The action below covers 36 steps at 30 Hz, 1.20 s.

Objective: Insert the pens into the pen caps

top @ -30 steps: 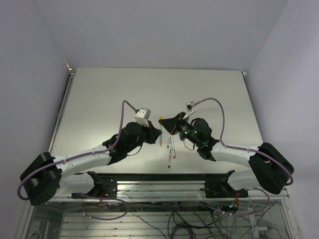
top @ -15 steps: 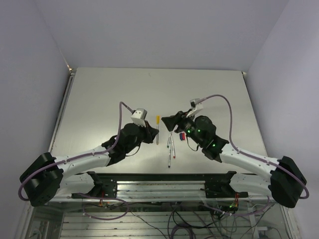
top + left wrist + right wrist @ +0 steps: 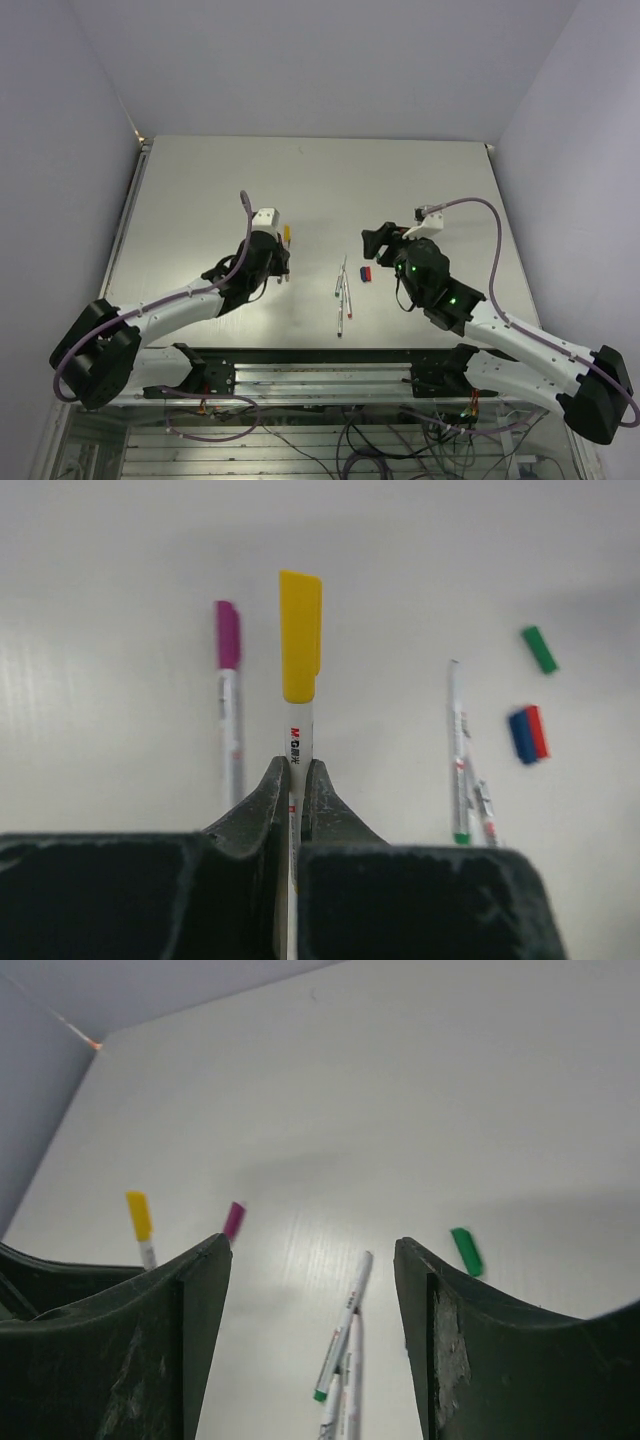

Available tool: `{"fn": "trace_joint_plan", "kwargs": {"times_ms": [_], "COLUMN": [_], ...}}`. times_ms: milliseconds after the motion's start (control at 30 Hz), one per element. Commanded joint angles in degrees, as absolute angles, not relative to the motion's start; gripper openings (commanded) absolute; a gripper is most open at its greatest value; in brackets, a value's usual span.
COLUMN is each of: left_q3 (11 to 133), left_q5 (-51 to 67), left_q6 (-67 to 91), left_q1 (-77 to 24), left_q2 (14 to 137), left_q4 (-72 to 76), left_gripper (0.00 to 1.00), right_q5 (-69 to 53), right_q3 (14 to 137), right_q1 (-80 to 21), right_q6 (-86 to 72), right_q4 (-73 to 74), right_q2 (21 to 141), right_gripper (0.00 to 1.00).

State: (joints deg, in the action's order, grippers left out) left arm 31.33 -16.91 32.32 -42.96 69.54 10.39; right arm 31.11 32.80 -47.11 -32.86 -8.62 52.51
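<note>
The robot's left gripper needs to let go of the white pen beside the purple-capped pen (image 3: 265, 259) (image 3: 156, 738), on the side away from the uncapped pens.
My left gripper (image 3: 296, 765) is shut on a white pen whose tip wears a yellow cap (image 3: 300, 640); from above the gripper (image 3: 284, 258) sits left of centre. A second pen with a purple cap (image 3: 228, 680) lies on the table just left of the held one. Three uncapped pens (image 3: 342, 295) lie bunched mid-table, also visible under my right gripper (image 3: 340, 1330). A green cap (image 3: 539, 649) and a blue and a red cap side by side (image 3: 527, 734) lie loose to their right. My right gripper (image 3: 312, 1250) is open and empty, hovering above the loose pens.
The pale table (image 3: 200, 180) is walled in by purple-grey panels on the left, back and right. A metal rail (image 3: 320, 360) with both arm bases runs along the near edge. Cables loop above each wrist.
My right gripper opened, let go of the yellow cap and drew back to the right. My left gripper carried the yellow-capped pen leftward, away from the middle.
</note>
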Motion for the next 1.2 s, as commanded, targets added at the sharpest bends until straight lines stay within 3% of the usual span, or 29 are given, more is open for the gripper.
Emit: {"fn": "trace_joint_plan", "kwargs": {"times_ms": [0,333,633,1067,1167], "left_q3": [34.75,38.79,40.66,40.11,40.96], "left_q5": [-17.78,-16.93,-6.86,-7.12,-7.27], "left_q6": [29.15,25.49,25.50,24.13,24.15], "left_q1": [-38.32,-27.45,-25.66,-25.66,-25.66], "left_q2": [71.15,74.13,84.32,88.00,89.28], "left_q4": [4.88,-2.65,-0.64,1.87,2.03], "left_gripper": [0.07,0.07,0.07,0.07,0.17], "right_q5": [36.57,38.50,36.46,37.00,36.97], "right_q3": [34.44,35.26,33.49,32.36,32.17], "right_q1": [-47.32,-47.29,-47.31,-47.29,-47.32], "right_q6": [-32.12,-28.12,-29.21,-32.55,-32.78], "right_q4": [-1.34,0.94,0.79,0.61,0.48], "right_q2": [50.52,53.12,53.85,56.54,56.61], "right_gripper": [0.66,0.61,0.59,0.54,0.53]}}
